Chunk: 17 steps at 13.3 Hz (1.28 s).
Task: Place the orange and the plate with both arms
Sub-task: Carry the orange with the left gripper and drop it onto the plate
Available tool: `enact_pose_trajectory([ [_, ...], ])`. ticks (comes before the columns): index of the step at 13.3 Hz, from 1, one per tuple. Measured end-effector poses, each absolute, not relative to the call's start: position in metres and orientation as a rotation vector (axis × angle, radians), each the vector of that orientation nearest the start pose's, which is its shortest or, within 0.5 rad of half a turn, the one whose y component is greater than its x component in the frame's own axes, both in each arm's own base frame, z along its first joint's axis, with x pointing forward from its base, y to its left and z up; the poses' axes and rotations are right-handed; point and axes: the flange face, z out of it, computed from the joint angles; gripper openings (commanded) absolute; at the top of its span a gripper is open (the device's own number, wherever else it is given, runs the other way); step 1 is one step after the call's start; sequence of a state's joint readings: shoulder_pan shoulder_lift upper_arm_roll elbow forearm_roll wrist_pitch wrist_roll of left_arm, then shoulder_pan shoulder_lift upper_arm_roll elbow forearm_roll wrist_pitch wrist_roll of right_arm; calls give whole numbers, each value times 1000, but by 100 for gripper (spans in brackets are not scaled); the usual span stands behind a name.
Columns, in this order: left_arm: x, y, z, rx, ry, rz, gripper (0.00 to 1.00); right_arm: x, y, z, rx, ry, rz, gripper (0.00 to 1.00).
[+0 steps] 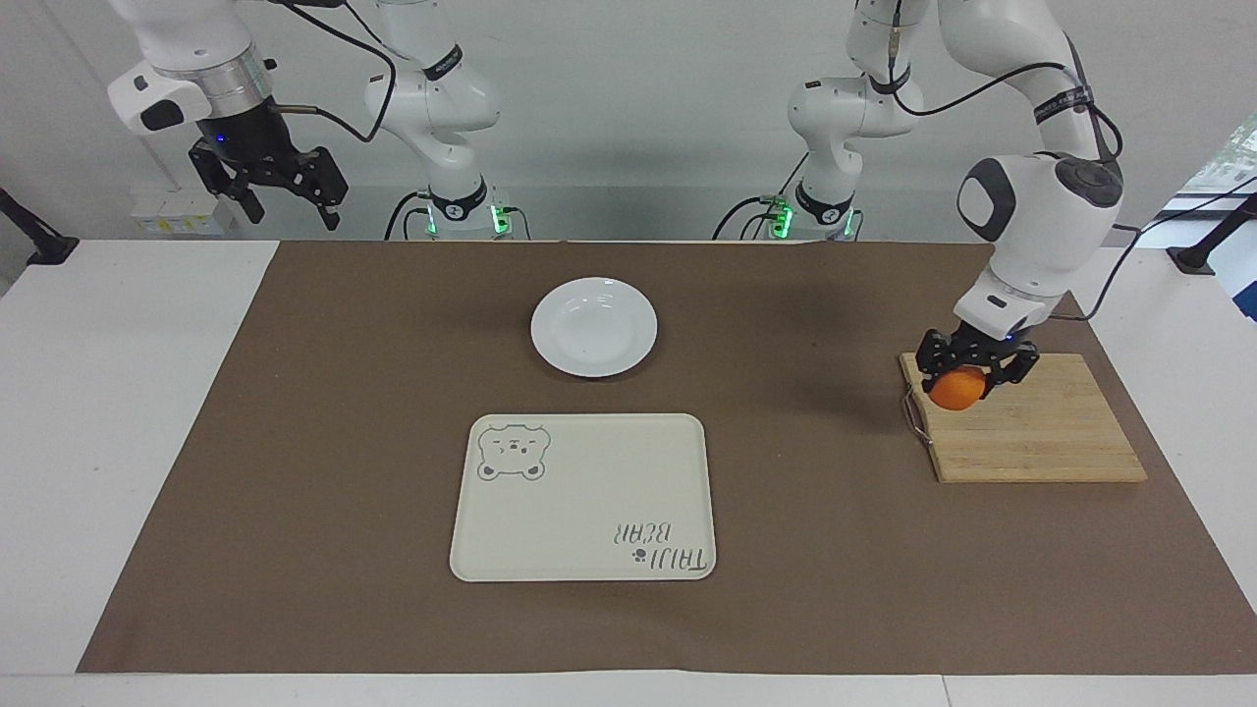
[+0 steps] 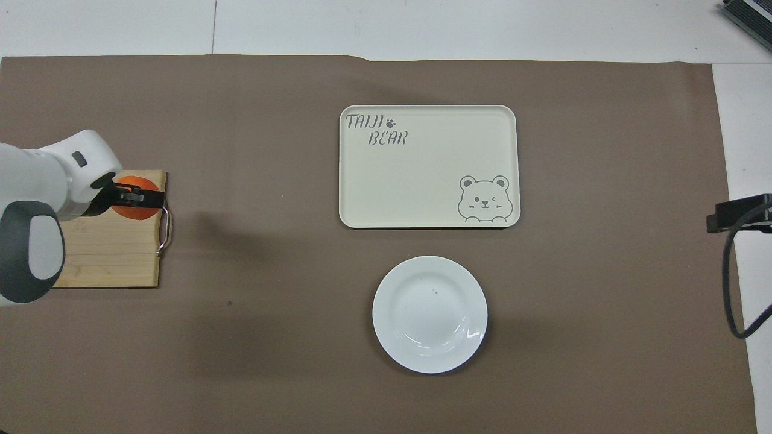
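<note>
The orange will be released by my left gripper close to the middle of the empty white plate [image 2: 430,307] that sits on the brown mat. It is up over the cutting board's corner.
My left gripper [image 1: 972,378] is shut on the orange [image 1: 956,390] and holds it up in the air over the corner of the wooden cutting board [image 1: 1041,437] beside the board's metal handle; it shows in the overhead view too [image 2: 134,199]. The white plate [image 1: 594,326] lies empty on the brown mat near the robots, also seen in the overhead view [image 2: 429,314]. My right gripper [image 1: 280,187] is open and waits high above the right arm's end of the table, off the mat.
A cream rectangular tray [image 1: 583,497] with a bear drawing lies farther from the robots than the plate. The cutting board's metal handle [image 1: 914,417] faces the table's middle. A black clamp [image 2: 739,212] sits at the table's edge.
</note>
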State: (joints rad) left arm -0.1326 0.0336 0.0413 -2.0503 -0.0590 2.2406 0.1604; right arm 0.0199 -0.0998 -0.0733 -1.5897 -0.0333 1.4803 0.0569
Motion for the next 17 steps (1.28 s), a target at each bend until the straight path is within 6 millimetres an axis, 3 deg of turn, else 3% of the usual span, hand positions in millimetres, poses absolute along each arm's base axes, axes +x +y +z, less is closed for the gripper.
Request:
enact_pose_trajectory([
  [4, 541, -185, 437, -3192, 361, -231, 0, 510, -34, 660, -3162, 181, 19, 100],
  [9, 470, -343, 425, -3259, 314, -261, 0, 510, -34, 660, -3161, 181, 19, 100],
  [12, 427, -406, 400, -3273, 348, -234, 0, 510, -34, 660, -3161, 181, 20, 100],
  [15, 386, -455, 377, -3288, 363, -214, 0, 510, -35, 660, -3161, 182, 21, 100],
  [16, 374, -468, 370, -3296, 375, -208, 5, 509, -35, 659, -3161, 183, 24, 100],
  [17, 366, -477, 363, -3309, 374, -209, 32, 508, -36, 657, -3155, 184, 30, 100],
])
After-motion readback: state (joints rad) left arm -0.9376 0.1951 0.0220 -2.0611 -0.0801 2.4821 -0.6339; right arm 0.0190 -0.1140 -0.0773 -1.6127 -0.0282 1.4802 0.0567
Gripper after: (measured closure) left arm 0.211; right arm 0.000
